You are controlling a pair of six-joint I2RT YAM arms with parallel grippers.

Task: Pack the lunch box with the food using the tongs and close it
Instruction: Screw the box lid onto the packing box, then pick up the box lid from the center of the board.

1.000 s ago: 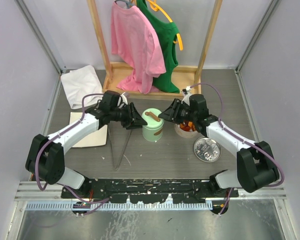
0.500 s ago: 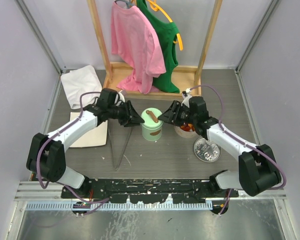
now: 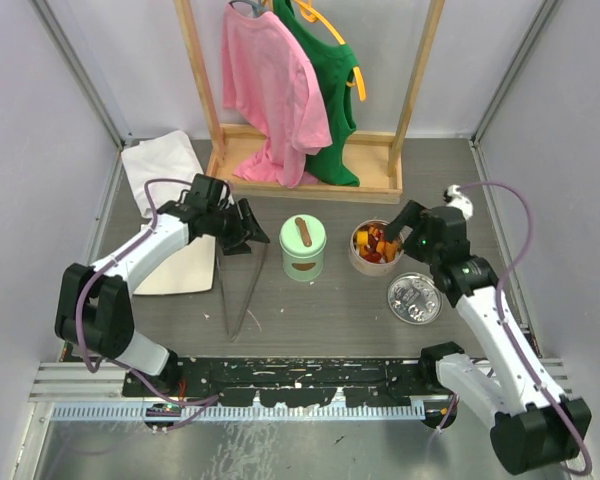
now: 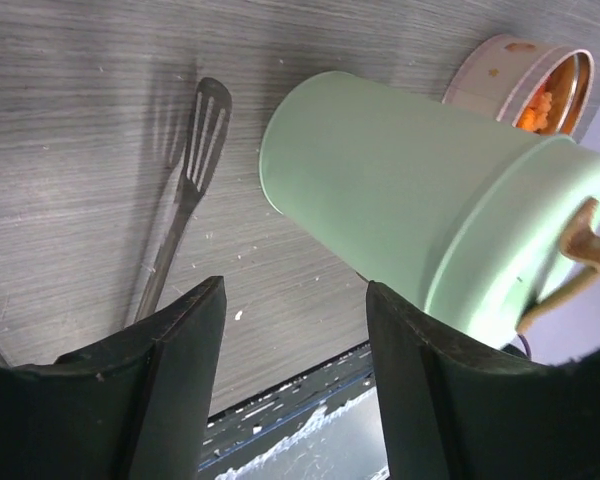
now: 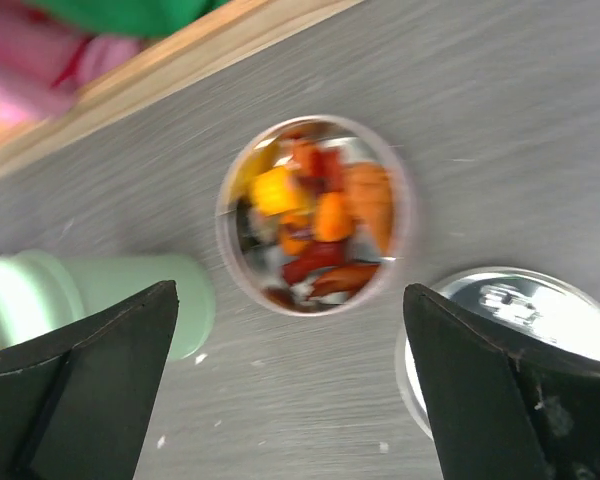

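Note:
Next, I grab the outer edge [image 3: 438,309] of the round silver lid with my right gripper, on the side away from the beige bowl.
The lunch box [image 3: 303,250] is a pale green round tin with its lid on and a brown handle on top; it also shows in the left wrist view as the lunch box [image 4: 420,195]. To its right stands a beige bowl [image 3: 356,258] with the food [image 3: 375,243], orange, red and dark pieces, seen from above as the food [image 5: 320,215]. The tongs [image 3: 242,295] lie flat on the table left of the tin, their slotted tip [image 4: 202,130] near it. My left gripper [image 3: 244,232] is open and empty beside the tin. My right gripper [image 3: 404,222] hangs wide open over the bowl's right side.
A round silver lid [image 3: 414,298] lies in front of the bowl, to its right. A white sheet [image 3: 185,270] and a folded white cloth [image 3: 160,168] lie at the left. A wooden rack [image 3: 310,170] with pink and green shirts stands behind.
Both grippers have opened and drawn back from the lunch box. The left moved a little left and back; the right arm swung well to the right, uncovering the food bowl.

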